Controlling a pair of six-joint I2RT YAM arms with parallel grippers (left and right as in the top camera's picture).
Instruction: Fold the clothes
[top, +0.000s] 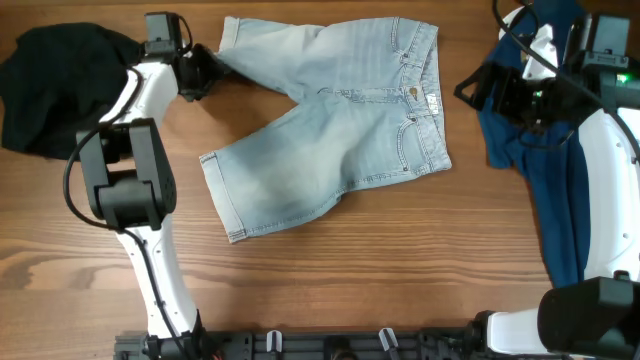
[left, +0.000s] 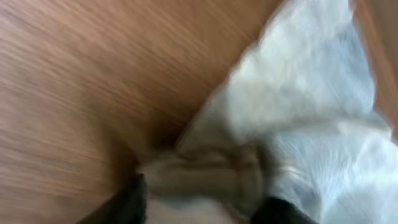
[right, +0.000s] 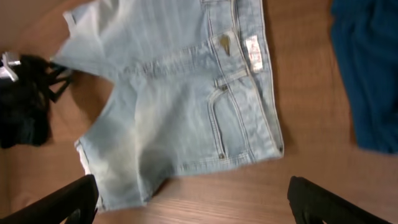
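My right gripper is to go to the pale-blue denim shorts next and close on their waistband's near corner (top: 448, 167) (right: 280, 151).
The pale-blue denim shorts (top: 340, 120) lie spread flat on the wooden table, waistband to the right and both legs to the left. My left gripper (top: 205, 72) is at the hem of the far leg. In the blurred left wrist view that bunched hem (left: 205, 180) fills the gap between the gripper's (left: 205, 208) two dark fingers, which stand partly apart; a firm grip does not show. My right gripper (top: 475, 90) hovers open beyond the waistband, with nothing in it. The right wrist view shows the shorts (right: 186, 93) from above, the gripper (right: 193, 190) wide over their lower edge.
A black garment (top: 55, 90) lies crumpled at the far left. A larger dark-blue garment (top: 520, 150) (right: 370, 68) runs down the right side under my right arm. Bare wood (top: 400, 260) stretches in front of the shorts.
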